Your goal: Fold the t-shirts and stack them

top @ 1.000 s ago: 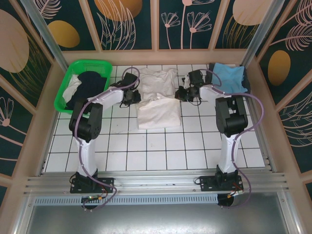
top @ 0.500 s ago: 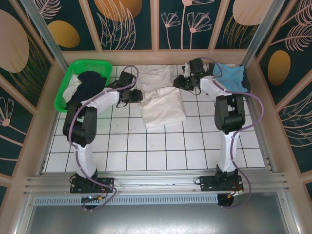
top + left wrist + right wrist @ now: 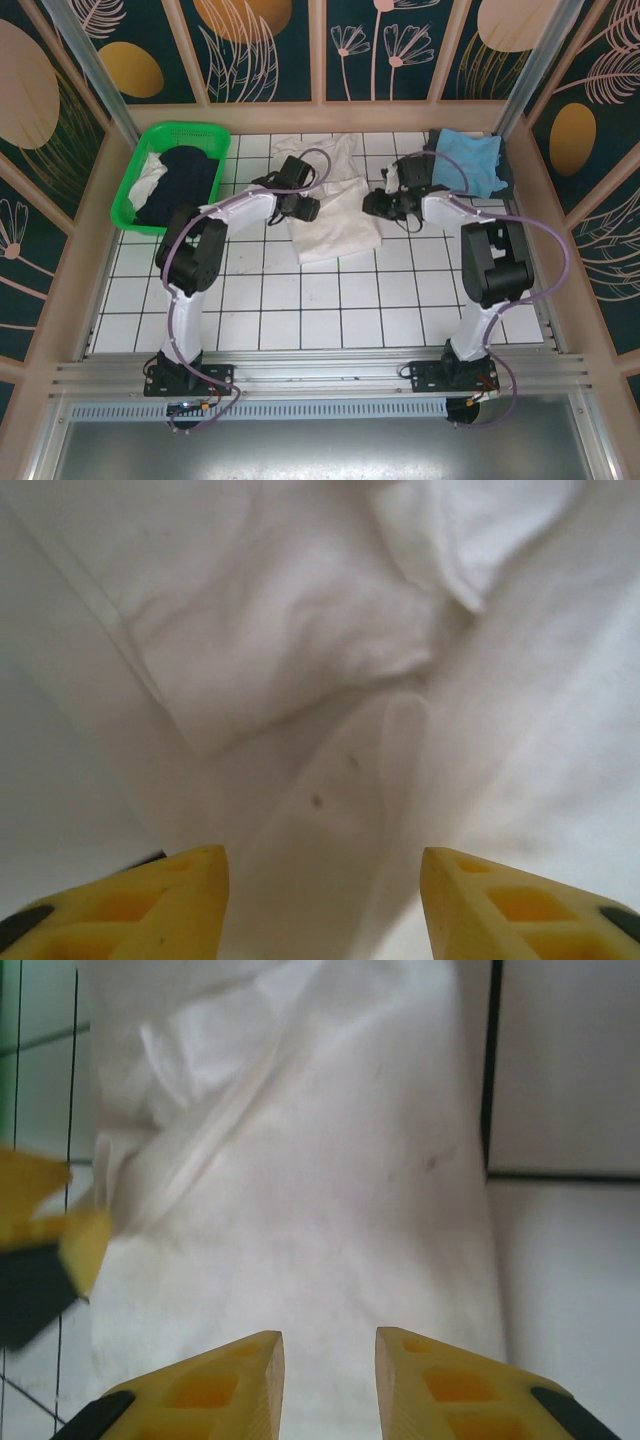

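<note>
The white t-shirt's folded layer is bunched at its corner nearest the basket; my left gripper will take that corner [image 3: 405,710] and flatten it before folding further.
The white t-shirt [image 3: 335,228] lies partly folded on the tiled table, a loose part of it reaching toward the back wall. My left gripper [image 3: 308,208] is at its left edge and my right gripper [image 3: 372,205] at its right edge. In the left wrist view the left gripper [image 3: 325,905] stands open over wrinkled white cloth [image 3: 300,630], nothing between its yellow fingers. The right gripper [image 3: 330,1385] is open by a narrower gap above the shirt [image 3: 330,1160]. A light blue t-shirt [image 3: 470,160] lies at the back right. A dark navy t-shirt [image 3: 182,178] sits in the basket.
The green slotted basket [image 3: 135,185] stands at the back left, with white cloth beside the navy shirt. Bare white tiles [image 3: 330,300] stretch from the shirt to the near rail. Wooden walls close the table on three sides. A yellow finger of the left gripper [image 3: 45,1215] is at the right wrist view's left edge.
Both grippers went from shut to open and let go of the white shirt. They rose a little, and the left one moved to the right; the folded shirt now lies skewed.
</note>
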Available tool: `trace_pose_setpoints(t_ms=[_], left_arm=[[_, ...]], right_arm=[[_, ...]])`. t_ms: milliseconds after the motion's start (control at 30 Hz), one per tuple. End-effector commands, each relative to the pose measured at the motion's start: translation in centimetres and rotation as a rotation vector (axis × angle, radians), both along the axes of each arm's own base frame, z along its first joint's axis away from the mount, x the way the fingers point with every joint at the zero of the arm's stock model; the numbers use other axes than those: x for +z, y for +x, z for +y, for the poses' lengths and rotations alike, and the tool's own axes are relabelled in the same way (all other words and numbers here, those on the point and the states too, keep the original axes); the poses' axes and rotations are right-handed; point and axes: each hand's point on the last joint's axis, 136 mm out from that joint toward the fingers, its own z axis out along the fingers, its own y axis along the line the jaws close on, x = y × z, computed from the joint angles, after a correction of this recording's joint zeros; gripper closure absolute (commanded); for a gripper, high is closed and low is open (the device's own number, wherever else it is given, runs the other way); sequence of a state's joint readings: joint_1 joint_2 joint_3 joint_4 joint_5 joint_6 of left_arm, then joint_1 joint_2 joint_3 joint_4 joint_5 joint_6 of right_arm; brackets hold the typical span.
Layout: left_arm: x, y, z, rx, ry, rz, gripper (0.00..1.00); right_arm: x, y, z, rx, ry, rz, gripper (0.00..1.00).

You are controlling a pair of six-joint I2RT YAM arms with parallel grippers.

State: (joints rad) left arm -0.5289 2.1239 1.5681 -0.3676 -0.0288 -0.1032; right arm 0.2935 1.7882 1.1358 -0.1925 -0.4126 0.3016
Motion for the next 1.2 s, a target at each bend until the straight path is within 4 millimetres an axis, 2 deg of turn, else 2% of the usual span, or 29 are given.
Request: trace_pose_setpoints(t_ms=[0,100,233,333,400,500,600,667,700,767,800,867,1000,1167], left_arm=[[-1.5,1.3,1.2,0.011,0.104,0.014,0.60],[-1.7,2.5,1.2,0.023,0.143,0.009,0.79],[0.0,4.9,1.2,0.051,0.177,-0.051,0.86],[2.0,7.2,1.2,0.079,0.193,-0.097,0.83],[3.2,8.7,1.7,0.107,0.181,-0.118,0.75],[5.4,9.8,2.5,0.185,0.112,-0.104,0.73],[7.9,8.6,2.9,0.253,0.021,-0.067,0.62],[8.1,6.0,2.2,0.208,-0.032,-0.030,0.61],[8.0,4.3,1.6,0.163,-0.055,-0.027,0.56],[6.7,1.3,0.5,0.077,-0.046,-0.025,0.48],[5.6,0.0,0.4,0.046,-0.012,-0.021,0.40],[3.5,-1.1,0.7,0.022,0.072,-0.016,0.32],[1.3,-0.3,2.1,0.036,0.198,-0.058,0.22],[-0.3,1.6,2.0,0.027,0.272,-0.079,0.21]], right_arm=[[-0.3,-1.9,1.1,0.017,0.016,-0.038,0.70],[-2.0,-4.2,0.9,0.020,-0.009,-0.008,0.71],[-3.4,-5.9,0.5,0.032,-0.037,0.012,0.72],[-4.5,-6.9,0.1,0.043,-0.095,0.024,0.72],[-5.3,-7.6,-0.2,0.046,-0.127,0.039,0.73],[-5.8,-8.0,-0.2,0.040,-0.128,0.057,0.76],[-5.4,-8.0,0.4,0.054,-0.122,0.052,0.76],[-4.5,-7.5,0.9,0.070,-0.117,0.037,0.76],[-3.8,-7.1,1.0,0.069,-0.117,0.023,0.77],[-2.5,-6.1,1.3,0.062,-0.112,-0.006,0.77],[-1.9,-5.5,1.5,0.059,-0.104,-0.024,0.76],[-1.1,-4.5,1.7,0.048,-0.091,-0.040,0.76],[-1.3,-2.9,2.4,0.052,-0.079,-0.041,0.76],[-3.4,-2.1,2.8,0.062,-0.092,-0.001,0.77]])
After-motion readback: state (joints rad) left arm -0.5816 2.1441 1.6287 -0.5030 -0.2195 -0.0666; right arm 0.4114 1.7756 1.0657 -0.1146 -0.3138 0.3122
